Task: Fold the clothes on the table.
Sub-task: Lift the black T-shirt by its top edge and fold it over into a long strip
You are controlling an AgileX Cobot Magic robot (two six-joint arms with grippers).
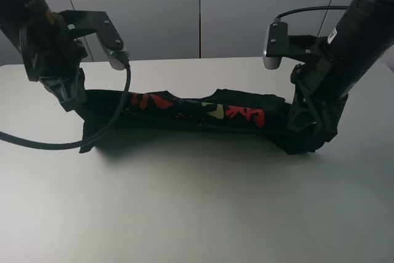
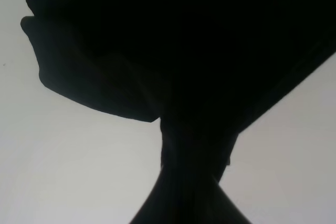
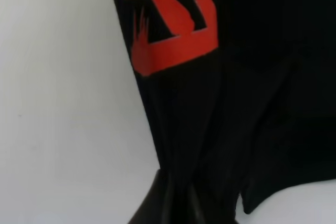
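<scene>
The robot's right gripper will release the stretched edge on the garment's right black part (image 1: pixel 266 97), just to the right of the red print.
A black garment with red and yellow print (image 1: pixel 197 112) hangs stretched between both arms, just above the white table (image 1: pixel 197 201). My left gripper (image 1: pixel 72 98) is shut on its left end; a loose sleeve droops below it. My right gripper (image 1: pixel 303 118) is shut on its right end, with cloth bunched underneath. In the left wrist view the black cloth (image 2: pixel 173 51) fills the upper part of the frame and narrows into the fingers. In the right wrist view the cloth with a red print (image 3: pixel 173 19) runs down into the fingers.
A black cable (image 1: pixel 74 143) loops from the left arm over the table's left side. Grey wall panels (image 1: pixel 197 10) stand behind the table's far edge.
</scene>
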